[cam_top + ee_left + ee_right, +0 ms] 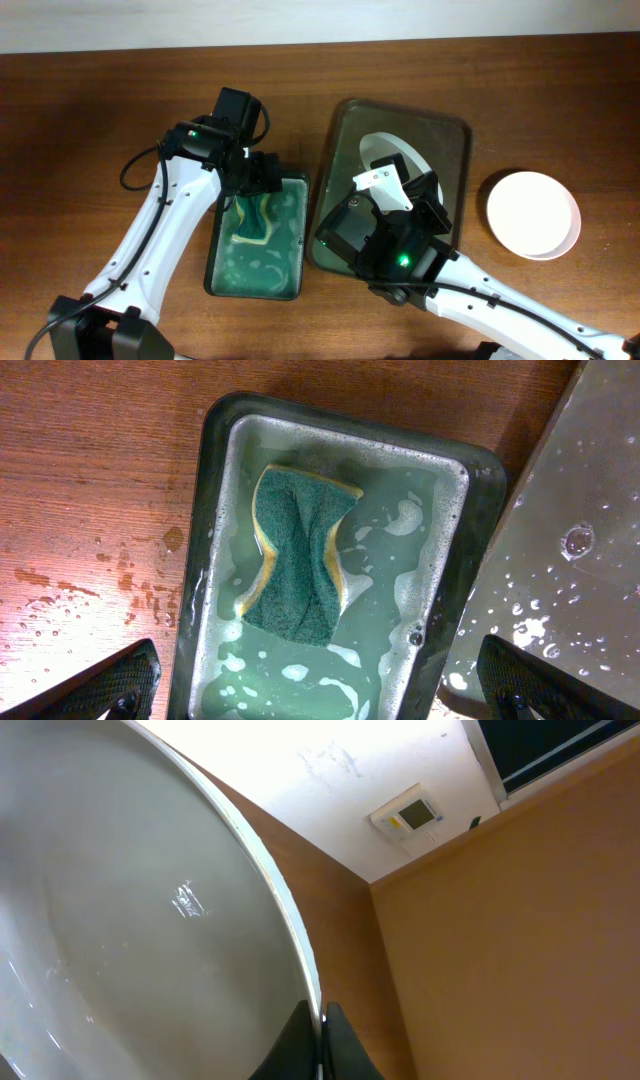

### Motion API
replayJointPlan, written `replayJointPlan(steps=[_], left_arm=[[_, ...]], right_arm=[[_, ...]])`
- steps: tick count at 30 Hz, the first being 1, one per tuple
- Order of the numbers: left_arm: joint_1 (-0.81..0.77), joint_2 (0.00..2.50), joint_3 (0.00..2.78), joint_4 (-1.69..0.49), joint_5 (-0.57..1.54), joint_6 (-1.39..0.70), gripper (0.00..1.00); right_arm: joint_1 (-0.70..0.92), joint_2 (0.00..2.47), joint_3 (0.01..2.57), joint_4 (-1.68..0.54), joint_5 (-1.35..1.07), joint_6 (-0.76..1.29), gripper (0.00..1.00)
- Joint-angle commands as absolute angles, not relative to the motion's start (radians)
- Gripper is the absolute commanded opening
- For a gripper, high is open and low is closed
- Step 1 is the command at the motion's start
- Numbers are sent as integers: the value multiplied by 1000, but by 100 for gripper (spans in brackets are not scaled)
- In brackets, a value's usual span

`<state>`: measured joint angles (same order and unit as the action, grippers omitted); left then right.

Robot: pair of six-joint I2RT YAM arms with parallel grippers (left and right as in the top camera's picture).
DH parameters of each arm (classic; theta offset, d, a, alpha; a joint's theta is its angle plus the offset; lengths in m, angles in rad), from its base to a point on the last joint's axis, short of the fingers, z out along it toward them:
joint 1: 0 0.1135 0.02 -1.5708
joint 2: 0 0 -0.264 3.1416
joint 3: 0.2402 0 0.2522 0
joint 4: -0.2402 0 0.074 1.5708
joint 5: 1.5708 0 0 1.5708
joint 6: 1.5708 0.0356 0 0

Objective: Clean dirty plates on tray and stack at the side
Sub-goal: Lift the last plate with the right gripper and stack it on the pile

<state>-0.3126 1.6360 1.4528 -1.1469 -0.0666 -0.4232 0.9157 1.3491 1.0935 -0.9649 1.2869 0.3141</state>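
Next, I release the white plate, now held tilted over the dark tray, with my right gripper on top of the stacked white plates (pixel 545 207) beside the dark tray.
My right gripper (pixel 321 1030) is shut on the rim of a white plate (pixel 120 930) and holds it tilted up over the dark tray (pixel 455 135). In the overhead view this plate (pixel 385 152) shows partly behind the right wrist (pixel 385 185). White plates (pixel 533 213) sit stacked on the table to the right of the tray. My left gripper (pixel 320 695) is open and empty above the green tub (pixel 205 540) of soapy water, where a green and yellow sponge (pixel 300 555) lies.
The green tub (pixel 212 275) stands just left of the tray, almost touching it. The wet tray surface (pixel 570 540) shows at the right of the left wrist view. Water drops wet the wooden table (pixel 90 575) left of the tub.
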Motion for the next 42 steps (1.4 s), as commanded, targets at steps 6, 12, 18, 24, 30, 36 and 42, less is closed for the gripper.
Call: replayJointPlan(steps=[6, 12, 18, 24, 30, 36, 42], left_arm=[[-311, 1620, 1467, -1147, -64, -421, 99], [-311, 1620, 1467, -1147, -64, -421, 99], [-311, 1620, 1467, -1147, -64, -421, 100], [-311, 1620, 1467, -1147, -64, -421, 99], [-311, 1620, 1467, -1147, -64, -421, 99], [-311, 1620, 1467, -1147, -64, -421, 99], [-311, 1620, 1467, -1147, -64, -421, 99]], right_arm=[[923, 1335, 1096, -962, 1332, 331, 4], [923, 1335, 1096, -965, 1332, 331, 4], [923, 1335, 1096, -965, 1332, 331, 4], [923, 1335, 1096, -965, 1332, 331, 4], [923, 1335, 1096, -965, 1332, 331, 4], [923, 1335, 1096, -969, 1331, 331, 4], [923, 1335, 1096, -969, 1317, 331, 4]])
